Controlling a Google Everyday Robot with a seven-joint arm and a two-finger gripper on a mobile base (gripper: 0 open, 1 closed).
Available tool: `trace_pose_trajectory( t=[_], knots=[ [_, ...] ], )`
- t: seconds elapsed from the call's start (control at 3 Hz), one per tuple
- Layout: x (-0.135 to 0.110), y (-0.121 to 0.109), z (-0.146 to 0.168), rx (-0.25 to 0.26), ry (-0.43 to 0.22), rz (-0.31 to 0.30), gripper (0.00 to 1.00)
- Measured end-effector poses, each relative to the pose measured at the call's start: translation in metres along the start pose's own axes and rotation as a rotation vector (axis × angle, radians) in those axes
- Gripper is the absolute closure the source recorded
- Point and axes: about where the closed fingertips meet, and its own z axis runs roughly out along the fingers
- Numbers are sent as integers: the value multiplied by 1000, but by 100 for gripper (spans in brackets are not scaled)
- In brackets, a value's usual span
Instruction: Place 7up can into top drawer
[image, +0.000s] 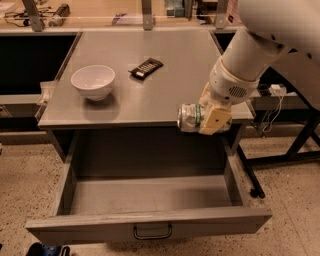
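My gripper is going to release the 7up can on the bare bottom of the top drawer, midway (178, 176) between the curved handle and the counter.
The 7up can (189, 118), silvery with green markings, lies sideways in my gripper (206, 119), which is shut on it. I hold it in the air just past the front edge of the grey counter (145, 95), above the right part of the open top drawer (150, 197). The drawer is pulled fully out and its inside shows bare grey metal. Its front panel carries a small curved handle (152, 232). My white arm comes in from the upper right.
A white bowl (93, 82) stands on the counter's left side. A black remote-like bar (145, 68) lies at the counter's middle back. A black table leg (250, 170) and cables stand to the right. Speckled floor surrounds the cabinet.
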Motion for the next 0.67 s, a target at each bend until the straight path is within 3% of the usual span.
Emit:
trace_pose_trajectory(
  t=[0.33,0.67],
  knots=[
    [-1,3,24,3,-26,9,100],
    [13,13,92,3,-32,32,100]
  ],
)
